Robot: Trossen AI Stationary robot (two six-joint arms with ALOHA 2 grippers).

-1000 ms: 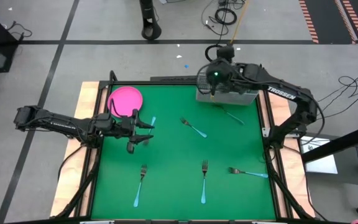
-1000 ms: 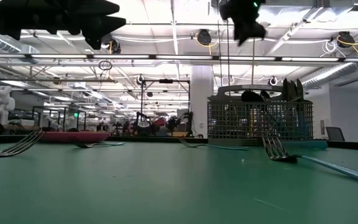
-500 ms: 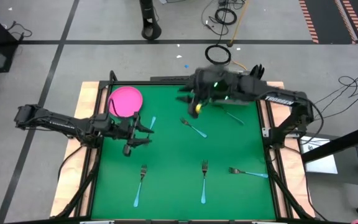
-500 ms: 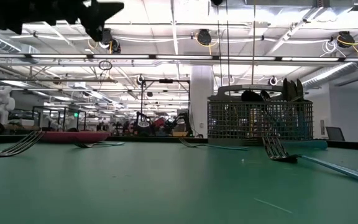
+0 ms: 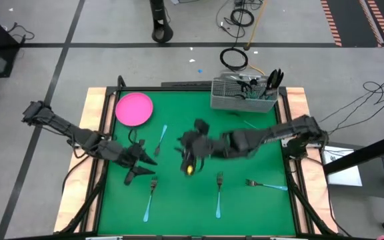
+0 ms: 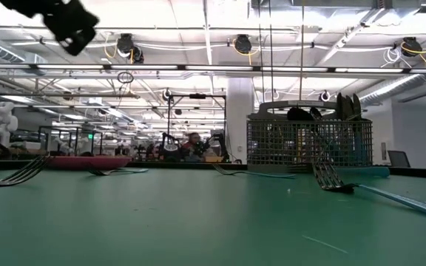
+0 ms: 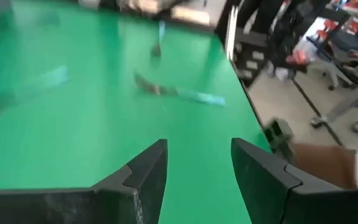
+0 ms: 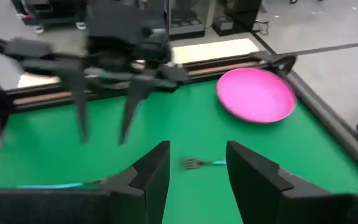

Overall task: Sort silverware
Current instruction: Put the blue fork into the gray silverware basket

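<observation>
I will next close my left gripper on the blue handle (image 5: 151,195) of the near-edge fork just below it, at the point where the handle joins the metal neck.
Several blue-handled forks lie flat on the green table: one fork (image 5: 161,138) beside the pink plate (image 5: 134,109), two forks near the near edge (image 5: 149,198) (image 5: 219,194), one fork at the right (image 5: 266,185) and one fork by the caddy (image 5: 249,123). The wire-mesh caddy (image 5: 242,93) holds dark cutlery. My right gripper (image 5: 184,155) (image 8: 197,149) hangs open over the table's middle, pointing toward the left arm. My left gripper (image 5: 142,171) (image 7: 197,146) is open above the fork near the left near side. Neither touches anything.
The plate sits at the far left corner and the caddy (image 6: 307,144) at the far right corner. A raised black metal frame borders the table. The two grippers are close to each other near the middle. Bare green mat lies between the forks.
My right gripper has swung from above the caddy down and toward the table's left and near side, ending over the middle. My left gripper has moved toward the near edge and turned. No fork has visibly moved.
</observation>
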